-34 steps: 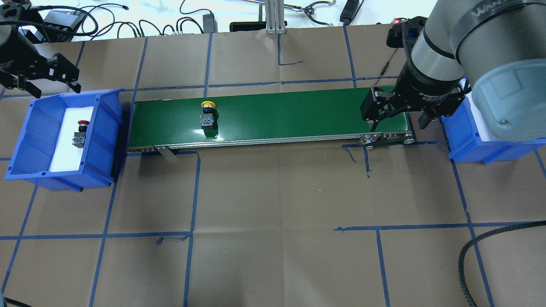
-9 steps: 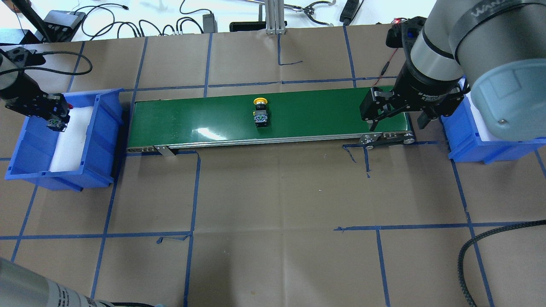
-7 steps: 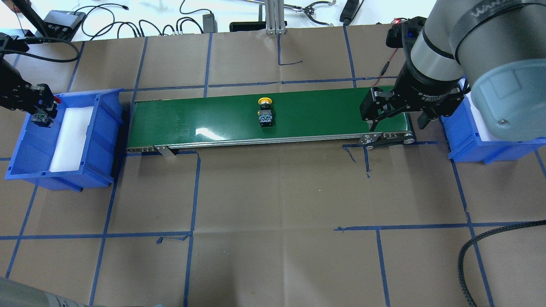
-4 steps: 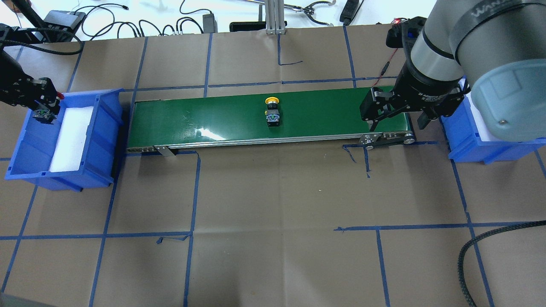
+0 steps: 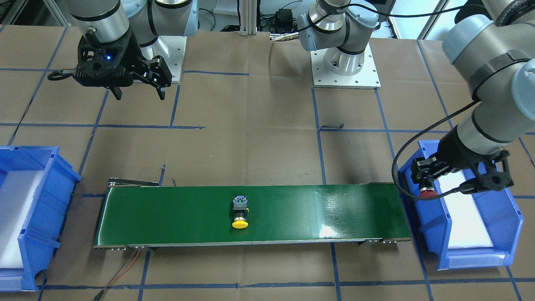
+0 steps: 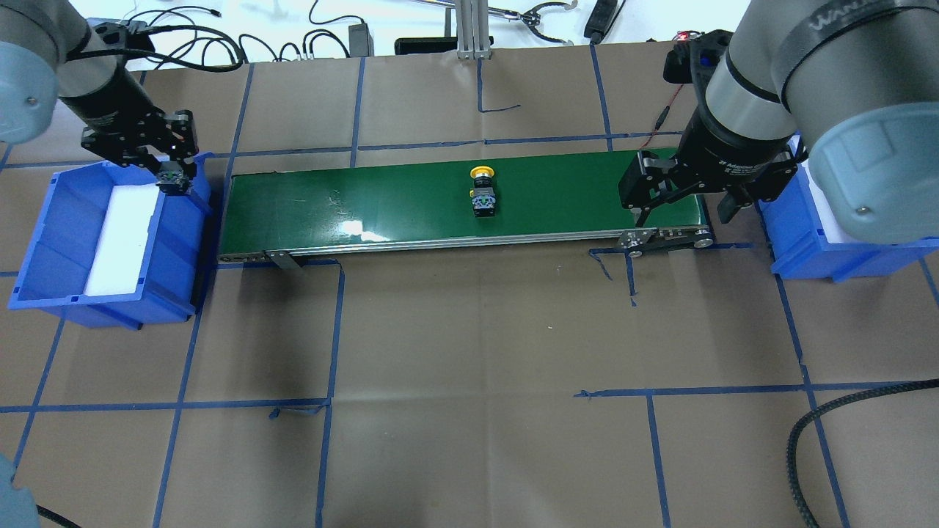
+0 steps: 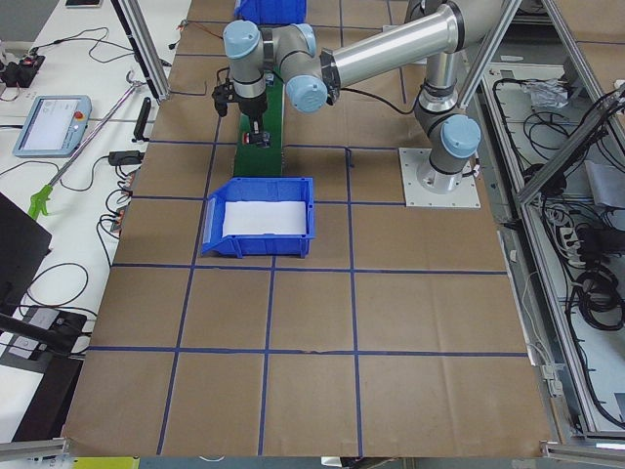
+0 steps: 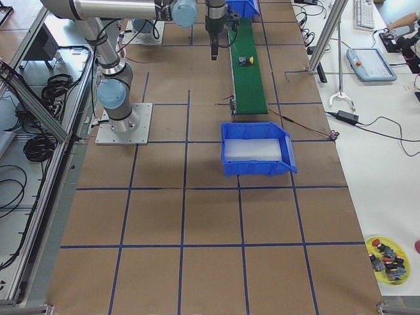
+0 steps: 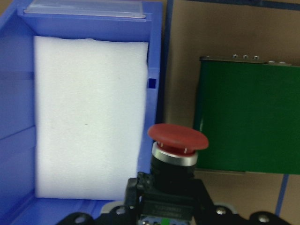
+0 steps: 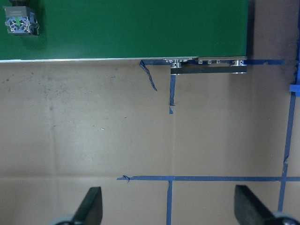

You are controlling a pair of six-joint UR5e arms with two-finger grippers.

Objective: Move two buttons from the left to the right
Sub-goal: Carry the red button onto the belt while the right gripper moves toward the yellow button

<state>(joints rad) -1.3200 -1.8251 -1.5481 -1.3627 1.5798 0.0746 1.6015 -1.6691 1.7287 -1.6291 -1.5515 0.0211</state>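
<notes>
The robot's left gripper will release the red-capped button on the green conveyor's end (image 5: 375,213) (image 9: 269,111) beside the blue bin below that gripper.
My left gripper (image 6: 173,180) is shut on the red-capped button (image 9: 178,138) and holds it above the inner wall of the left blue bin (image 6: 44,242), beside the green conveyor (image 6: 367,198). In the front-facing view the left gripper (image 5: 426,187) holds the red cap (image 5: 428,193) pointing down over that bin (image 5: 476,259). The yellow-capped button (image 6: 483,195) lies on the belt a little right of its middle; it also shows in the front-facing view (image 5: 240,213) and the right wrist view (image 10: 18,23). My right gripper (image 6: 684,211) is open and empty, high near the conveyor's right end.
The right blue bin (image 6: 807,249) with white foam stands past the conveyor's right end, partly under my right arm. Blue tape lines cross the brown paper. Cables and tools lie along the far table edge (image 6: 220,37). A yellow dish of spare buttons (image 8: 390,257) sits far off.
My left gripper has carried the red button from the bin's far left side rightward to the bin's inner wall. The yellow button has ridden rightward along the belt. The right arm has not moved.
</notes>
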